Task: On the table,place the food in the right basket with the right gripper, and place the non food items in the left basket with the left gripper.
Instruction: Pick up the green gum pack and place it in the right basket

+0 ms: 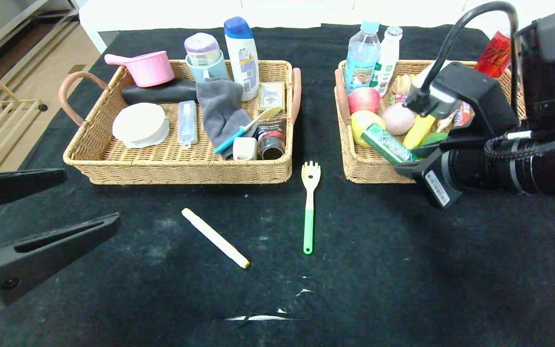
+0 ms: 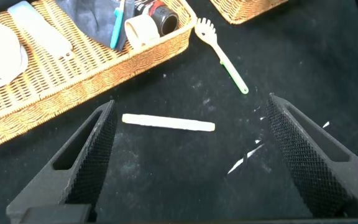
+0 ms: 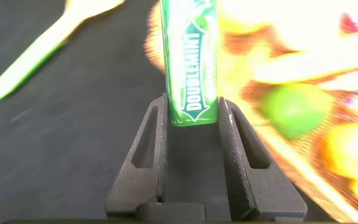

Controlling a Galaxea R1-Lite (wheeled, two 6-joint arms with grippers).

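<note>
My right gripper should release the green Doublemint gum pack between the yellow lemon and the banana [image 1: 393, 138] [image 3: 247, 50] in the basket.
My right gripper [image 1: 410, 161] is shut on a green Doublemint gum pack [image 1: 384, 142] and holds it over the front left corner of the right wicker basket [image 1: 354, 169]. In the right wrist view the pack [image 3: 191, 62] sits between the fingers of the right gripper [image 3: 192, 102]. My left gripper [image 1: 92, 197] is open and empty above the table's front left. A white stick [image 1: 215, 237] and a green-handled spaghetti spoon [image 1: 309, 207] lie on the black cloth. In the left wrist view the stick [image 2: 168, 123] lies between the spread fingers of the left gripper [image 2: 191, 104].
The left basket [image 1: 176, 174] holds a pink pot, shampoo bottle, grey cloth, white bowl and other items. The right basket holds bottles, an apple, a banana and other food. A torn white mark [image 1: 263, 316] shows on the cloth near the front edge.
</note>
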